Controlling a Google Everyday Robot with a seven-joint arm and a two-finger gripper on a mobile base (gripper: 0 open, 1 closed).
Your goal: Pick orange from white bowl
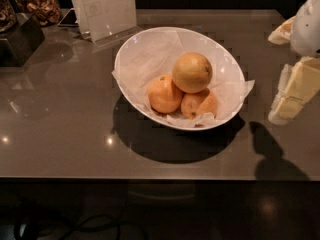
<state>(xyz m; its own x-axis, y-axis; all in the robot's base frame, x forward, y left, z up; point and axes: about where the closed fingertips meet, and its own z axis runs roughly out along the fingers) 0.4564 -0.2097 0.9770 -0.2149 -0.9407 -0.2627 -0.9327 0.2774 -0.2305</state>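
Next, the gripper closes around the sides of the large orange (199, 71) that sits on top of the smaller orange fruits in the white bowl.
The white bowl (135, 59) stands in the middle of the glossy grey table, lined with crinkled white paper. The orange (192, 72), large and dull yellowish-orange, rests on top of two smaller, brighter orange fruits (164, 94) (199, 104) in the bowl's near half. My gripper (292, 91) hangs at the right edge of the view, pale and cream-coloured, to the right of the bowl and apart from it. It casts a dark shadow on the table below it.
A clear acrylic sign holder (105, 9) stands behind the bowl at the back left. A dark box (17, 39) and jars of dark snacks (42, 4) sit at the far left. The table's front edge runs along the lower part of the view.
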